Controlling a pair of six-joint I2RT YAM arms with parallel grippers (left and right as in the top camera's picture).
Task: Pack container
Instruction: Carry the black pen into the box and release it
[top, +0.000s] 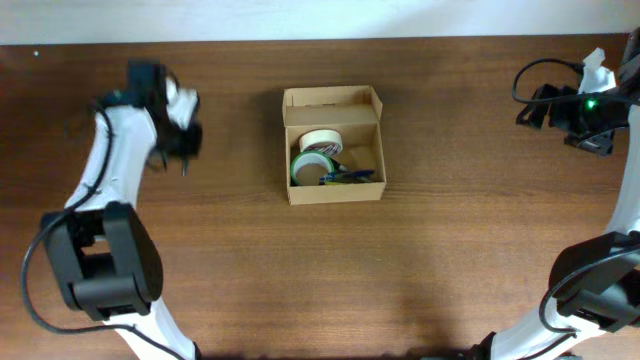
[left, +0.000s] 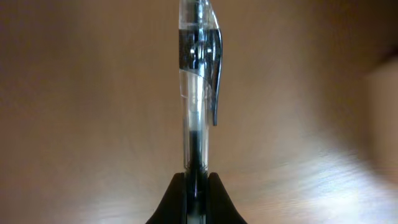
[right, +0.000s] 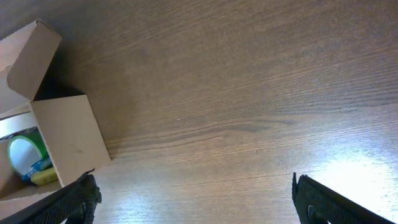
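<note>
Next, my left gripper lets go of the clear pen so that it rests on the pens (top: 355, 177) next to the green tape roll in the box.
The container (top: 333, 190) is a small tan cardboard box in the middle of the table, open, with its flap lid standing up at the far side. Inside lie a cream tape roll (top: 320, 141), a green tape roll (top: 308, 168) and blue and yellow pens (top: 352, 176). My left gripper (top: 185, 155) is well left of the box. In the left wrist view the left gripper (left: 197, 180) is shut on a clear pen (left: 198, 93) with black ink, which points straight out from the fingers. My right gripper (top: 540, 108) hovers far right; in its own view the right gripper (right: 193, 190) is wide open and holds nothing.
The right wrist view shows the container (right: 68, 134) at the left edge with the green tape roll (right: 23, 152) inside. Bare brown wood table (top: 460, 230) lies between both arms and the box. The table's far edge runs along the top of the overhead view.
</note>
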